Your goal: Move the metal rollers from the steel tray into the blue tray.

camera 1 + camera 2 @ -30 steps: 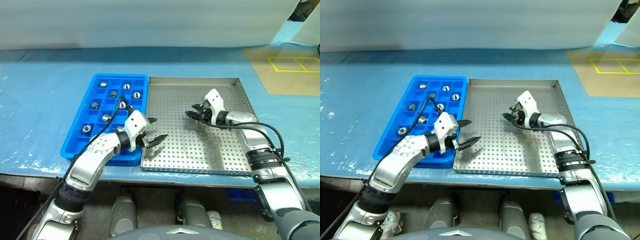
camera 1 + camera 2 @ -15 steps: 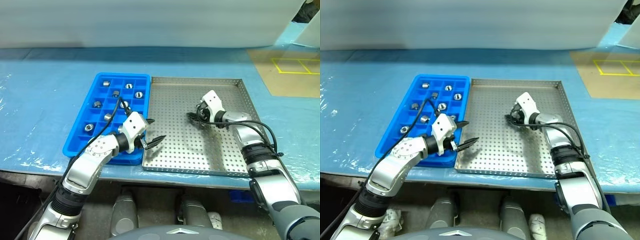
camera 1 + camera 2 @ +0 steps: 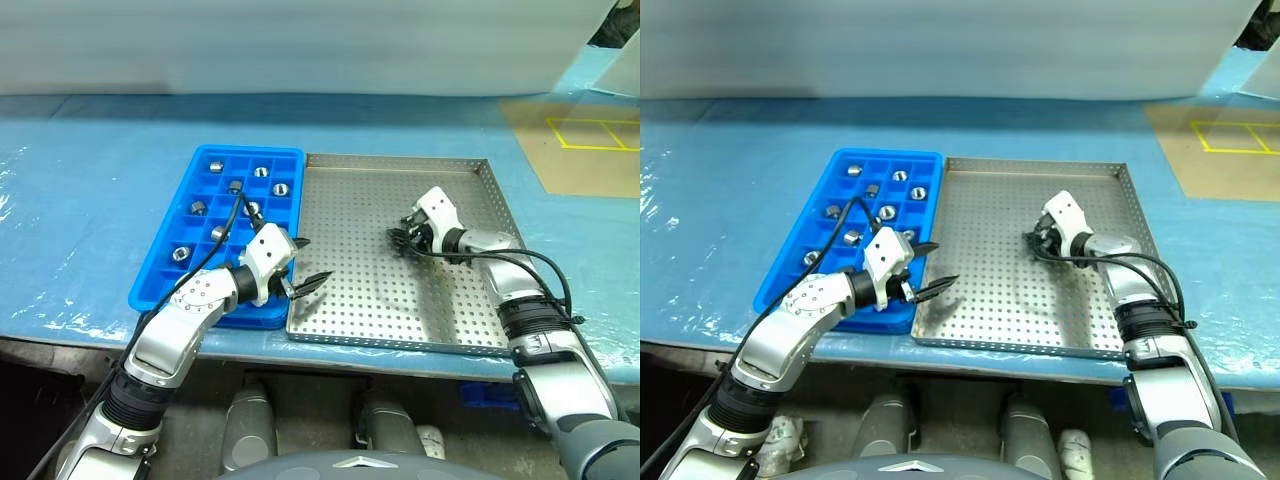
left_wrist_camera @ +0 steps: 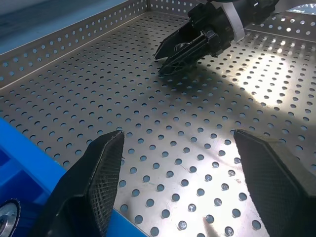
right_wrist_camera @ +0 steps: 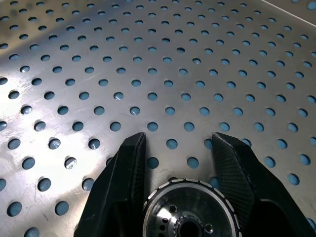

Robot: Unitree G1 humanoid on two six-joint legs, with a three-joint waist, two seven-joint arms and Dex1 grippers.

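Note:
The metal roller is too deep between my right gripper's fingers, so I should open them, back away and grip its sides (image 5: 154, 201) with the ends of the fingers before I lift it.
The steel tray (image 3: 400, 310) lies in the middle of the table, with the blue tray (image 3: 215, 152) against its left side. Several metal rollers (image 3: 281, 188) sit in the blue tray's compartments. My right gripper (image 3: 402, 240) is low over the steel tray's right half. In the right wrist view its fingers (image 5: 126, 173) press on both sides of one metal roller (image 5: 190, 215) that rests on the perforated floor. My left gripper (image 3: 305, 265) hangs open and empty over the steel tray's front left corner, beside the blue tray.
The table is covered in blue sheeting, and its front edge runs just below both trays. A brown board with yellow tape lines (image 3: 570, 140) lies at the back right. A white wall stands behind the table.
My right gripper has shifted a little to the right and down, and its fingers have closed on the roller. The left arm has kept still.

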